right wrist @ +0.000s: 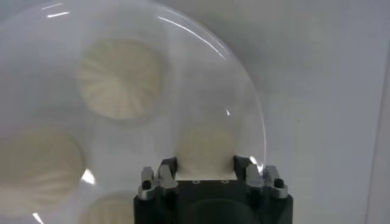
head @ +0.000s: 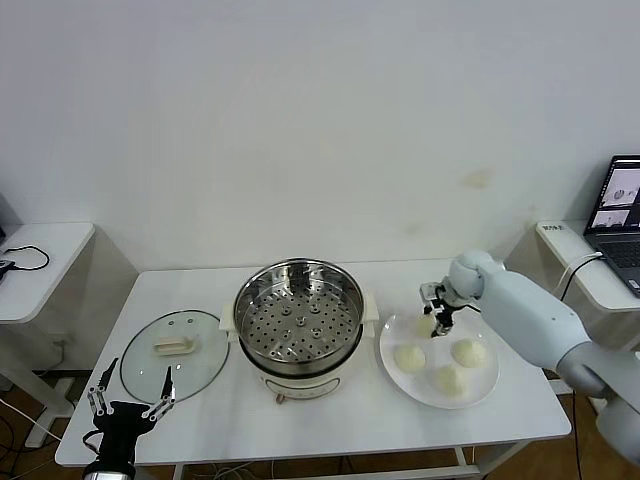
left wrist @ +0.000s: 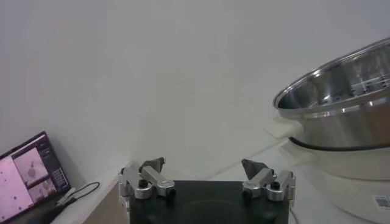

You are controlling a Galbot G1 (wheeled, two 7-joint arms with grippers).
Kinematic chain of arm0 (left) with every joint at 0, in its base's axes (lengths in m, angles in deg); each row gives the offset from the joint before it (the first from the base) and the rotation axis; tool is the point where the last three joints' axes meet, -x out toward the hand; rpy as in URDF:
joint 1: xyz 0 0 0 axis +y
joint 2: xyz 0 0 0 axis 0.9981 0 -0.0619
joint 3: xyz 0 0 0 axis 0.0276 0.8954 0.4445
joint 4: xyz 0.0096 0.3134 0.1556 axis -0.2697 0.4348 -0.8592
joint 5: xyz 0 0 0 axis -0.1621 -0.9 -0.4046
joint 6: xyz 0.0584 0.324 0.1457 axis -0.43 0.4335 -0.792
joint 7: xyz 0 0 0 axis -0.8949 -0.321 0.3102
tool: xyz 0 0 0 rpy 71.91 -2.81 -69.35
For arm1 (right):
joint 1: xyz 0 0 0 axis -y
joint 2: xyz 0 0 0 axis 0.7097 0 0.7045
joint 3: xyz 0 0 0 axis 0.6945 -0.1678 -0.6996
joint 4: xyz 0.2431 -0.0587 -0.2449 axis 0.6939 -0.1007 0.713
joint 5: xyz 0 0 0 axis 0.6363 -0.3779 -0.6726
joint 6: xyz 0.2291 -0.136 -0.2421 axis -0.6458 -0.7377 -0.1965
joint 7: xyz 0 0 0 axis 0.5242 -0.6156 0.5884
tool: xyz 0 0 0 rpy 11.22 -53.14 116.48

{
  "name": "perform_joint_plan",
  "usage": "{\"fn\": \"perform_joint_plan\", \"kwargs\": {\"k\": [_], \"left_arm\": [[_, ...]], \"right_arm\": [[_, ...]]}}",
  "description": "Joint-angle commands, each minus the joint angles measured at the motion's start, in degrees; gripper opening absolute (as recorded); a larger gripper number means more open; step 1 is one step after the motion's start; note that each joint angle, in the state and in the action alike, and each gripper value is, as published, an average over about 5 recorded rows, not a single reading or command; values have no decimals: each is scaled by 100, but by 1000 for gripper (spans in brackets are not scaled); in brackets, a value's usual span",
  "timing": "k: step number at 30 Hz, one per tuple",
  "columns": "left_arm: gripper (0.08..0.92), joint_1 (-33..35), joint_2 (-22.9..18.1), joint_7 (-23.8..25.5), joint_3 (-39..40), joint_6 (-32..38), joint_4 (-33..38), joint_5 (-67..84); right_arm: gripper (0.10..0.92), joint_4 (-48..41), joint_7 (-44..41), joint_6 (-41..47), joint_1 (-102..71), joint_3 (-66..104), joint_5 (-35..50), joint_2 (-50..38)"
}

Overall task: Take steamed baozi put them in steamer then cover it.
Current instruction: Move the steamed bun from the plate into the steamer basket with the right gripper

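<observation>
Next, I release the baozi from my right gripper onto the steamer's perforated tray [head: 291, 288], setting it toward the rear side of the steamer.
Four cream-white steamed baozi lie on a white plate [head: 486, 392] at the table's right. My right gripper [head: 437, 318] is down over the rear baozi [head: 426, 326], its fingers pressed to both sides of it; in the right wrist view that baozi [right wrist: 206, 145] fills the gap between the fingertips of the gripper [right wrist: 206, 163]. The other baozi [head: 410, 357] [head: 468, 351] [head: 449, 379] lie free. The steel steamer [head: 250, 300] stands uncovered at table centre, its perforated tray empty. The glass cover [head: 175, 358] lies flat to its left. My left gripper [head: 130, 392] is open and empty at the front left edge.
The left wrist view shows the steamer's pot [left wrist: 341, 103] on its cream base, beyond my open left gripper [left wrist: 203, 167]. A side table with an open laptop [head: 625, 205] stands at the right. Another side table [head: 45, 262] with a cable stands at the left.
</observation>
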Motion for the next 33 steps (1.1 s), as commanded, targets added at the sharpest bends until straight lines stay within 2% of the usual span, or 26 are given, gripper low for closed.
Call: {"fn": "perform_joint_plan", "kwargs": {"k": [1,8,14,25,33], "left_arm": [[823,-5,11,3,8,-7,-15,4],[823,-26,46,3,27,-5,-58,34],[823,-53,91,2,51,-2,-105,68],[823,-111,155,-4,9,-2,-218,142],[823,-91,165,-1,-82,-2,-247,166]], "right_arm": [[585,495,-100,32,327,-198,368,-345],[585,1295,-176,201,1462,-848,1340,-778],[585,1627,-188,324,2573,-1514,2116,-781],[585,1870,131,366,3765,-2393,3055,78],[585,1989,544,-44,3620,-2881,3174,1001]]}}
